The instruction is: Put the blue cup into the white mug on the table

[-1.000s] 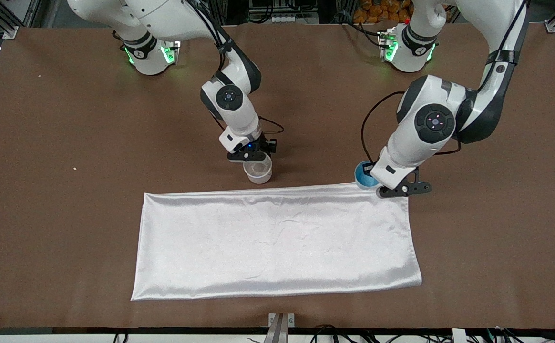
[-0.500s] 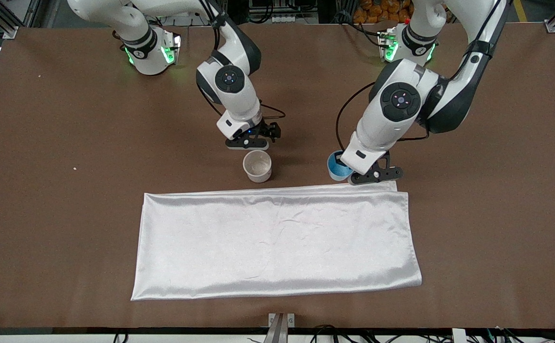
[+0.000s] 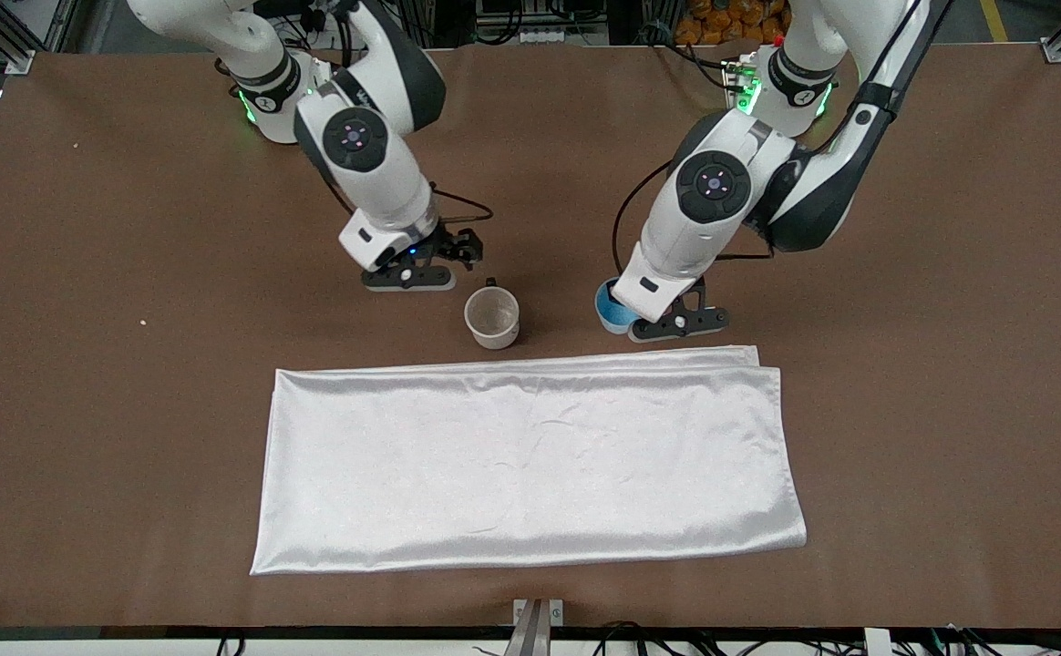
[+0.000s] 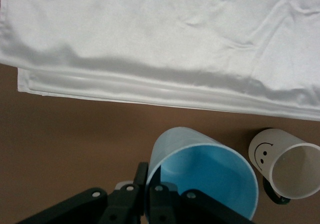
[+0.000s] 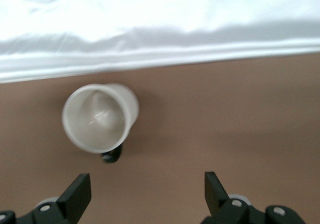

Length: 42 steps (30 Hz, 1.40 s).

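Observation:
The blue cup, now held over the table, will be let go by my left gripper inside the white mug (image 3: 491, 315) (image 4: 297, 172) that stands beside the edge of the white cloth.
The white mug (image 3: 492, 317) stands upright on the brown table (image 3: 129, 364), just beside the white cloth's edge that is farther from the front camera. It also shows in the right wrist view (image 5: 100, 116) and in the left wrist view (image 4: 285, 164), with a smiley mark and a dark handle. My left gripper (image 3: 633, 321) is shut on the wall of the blue cup (image 3: 611, 306), over the table toward the left arm's end from the mug; one finger is inside the cup (image 4: 210, 176). My right gripper (image 3: 435, 264) is open and empty, over the table beside the mug.
The shiny white cloth (image 3: 530, 465) lies flat, nearer to the front camera than the mug. Its folded edge shows in both wrist views (image 4: 160, 34) (image 5: 160, 19). Bare brown table surrounds it.
My right gripper has let go of the mug and drawn away toward the right arm's end. My left gripper has carried the blue cup off the cloth's corner toward the mug.

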### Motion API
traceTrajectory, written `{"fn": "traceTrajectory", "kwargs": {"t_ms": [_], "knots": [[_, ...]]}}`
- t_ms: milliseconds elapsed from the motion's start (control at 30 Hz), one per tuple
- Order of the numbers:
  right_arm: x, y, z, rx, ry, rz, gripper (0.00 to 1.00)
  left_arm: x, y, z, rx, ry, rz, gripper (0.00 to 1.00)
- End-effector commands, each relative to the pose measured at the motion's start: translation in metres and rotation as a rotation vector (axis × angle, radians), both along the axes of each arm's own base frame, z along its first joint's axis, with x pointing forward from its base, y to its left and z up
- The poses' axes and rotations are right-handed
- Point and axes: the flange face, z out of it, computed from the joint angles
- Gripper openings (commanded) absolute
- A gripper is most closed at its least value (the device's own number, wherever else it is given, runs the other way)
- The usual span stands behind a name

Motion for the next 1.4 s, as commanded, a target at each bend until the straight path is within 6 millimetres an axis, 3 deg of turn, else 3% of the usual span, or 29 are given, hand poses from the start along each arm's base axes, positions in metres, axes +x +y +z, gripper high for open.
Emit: {"fn": "traceTrajectory", "kwargs": {"t_ms": [0,100,333,633,900,1167,1367], "knots": [[0.035,-0.058,0.007,-0.001,0.0,0.005,1.0,-0.003,-0.038,0.001,-0.025,0.004,0.051,0.0],[0.056,-0.096,0.011,-0.016,-0.022,0.017,1.0,-0.009,-0.062,0.001,-0.041,-0.002,0.066,0.0],[0.091,-0.183,0.015,-0.125,-0.069,0.058,1.0,-0.016,-0.099,-0.01,-0.101,-0.036,0.111,0.0],[0.104,-0.267,0.031,-0.158,-0.057,0.061,1.0,-0.028,-0.132,-0.037,-0.156,-0.088,0.106,0.0],[0.091,-0.279,0.063,-0.161,-0.04,0.054,1.0,-0.038,-0.144,-0.057,-0.13,-0.084,0.122,0.0],[0.067,-0.287,0.123,-0.158,-0.061,0.031,1.0,-0.049,-0.161,-0.069,-0.115,-0.088,0.096,0.0],[0.065,-0.286,0.176,-0.127,-0.078,0.032,1.0,-0.051,-0.168,-0.08,-0.104,-0.087,0.101,0.0]]}}
